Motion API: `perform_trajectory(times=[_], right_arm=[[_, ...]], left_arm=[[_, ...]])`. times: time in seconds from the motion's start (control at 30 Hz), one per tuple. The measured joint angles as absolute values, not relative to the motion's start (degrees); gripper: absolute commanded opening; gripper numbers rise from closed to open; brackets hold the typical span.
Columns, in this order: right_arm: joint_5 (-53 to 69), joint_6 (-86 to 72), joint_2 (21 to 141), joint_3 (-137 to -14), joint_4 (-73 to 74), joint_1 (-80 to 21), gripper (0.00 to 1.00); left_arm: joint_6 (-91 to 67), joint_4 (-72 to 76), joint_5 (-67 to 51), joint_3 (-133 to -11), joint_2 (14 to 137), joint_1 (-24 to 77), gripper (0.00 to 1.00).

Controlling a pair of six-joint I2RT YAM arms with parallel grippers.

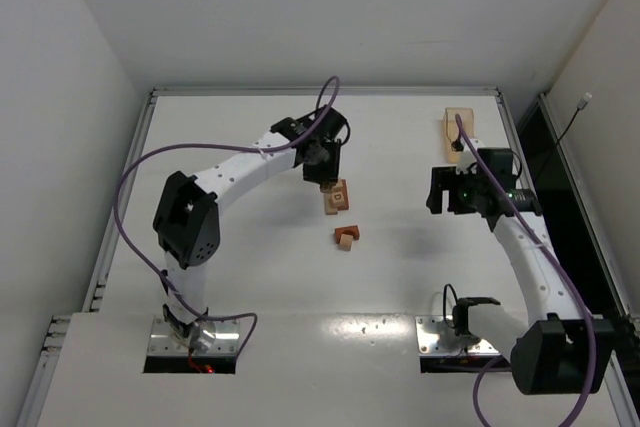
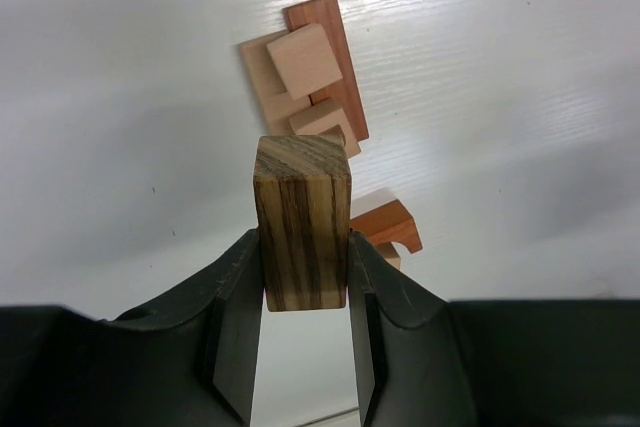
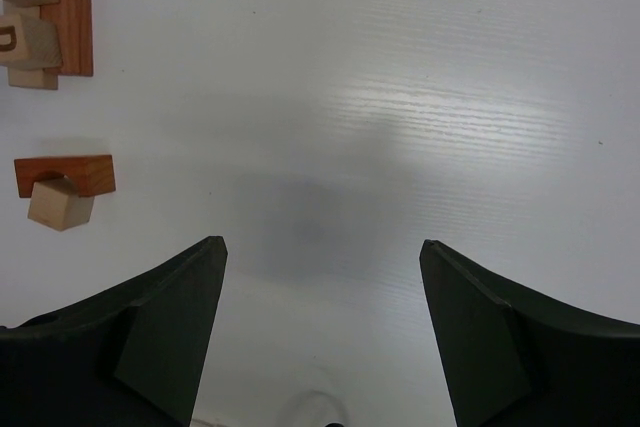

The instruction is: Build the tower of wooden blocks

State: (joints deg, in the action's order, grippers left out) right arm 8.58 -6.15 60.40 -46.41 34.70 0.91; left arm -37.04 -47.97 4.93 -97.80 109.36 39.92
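Next, my left gripper releases the dark striped wood block on top of the tower's tan cubes (image 1: 337, 187) (image 2: 316, 93).
My left gripper (image 2: 302, 252) is shut on a dark striped wood block (image 2: 300, 217) and holds it above the tower (image 2: 305, 72). The tower is a reddish-brown bar (image 2: 335, 42) with tan cubes (image 2: 303, 59) piled on it, one of them lettered. In the top view the left gripper (image 1: 324, 177) hangs just over the far end of the tower (image 1: 337, 198). A reddish-brown arch (image 2: 388, 221) and a tan cube (image 1: 345, 241) lie loose just nearer. My right gripper (image 3: 322, 257) is open and empty, off to the right of the blocks (image 1: 438, 193). It sees the arch (image 3: 65, 173).
A translucent tan tray (image 1: 460, 129) sits at the back right, behind the right arm. The table's raised edge (image 1: 320, 91) runs along the back. White walls close in on the left and right.
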Motion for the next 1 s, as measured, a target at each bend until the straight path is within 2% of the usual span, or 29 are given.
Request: perform_trajectory(times=[0.63, 1.0], right_arm=[[10.81, -7.4, 60.45, -46.41, 34.74, 4.16, 0.75], [11.18, -7.77, 60.45, -46.41, 34.74, 4.16, 0.75]], left_arm=[[-40.51, -49.17, 11.94, -107.13, 119.2, 43.24, 0.0], [-41.19, -49.36, 13.91, -107.48, 121.14, 43.97, 0.0]])
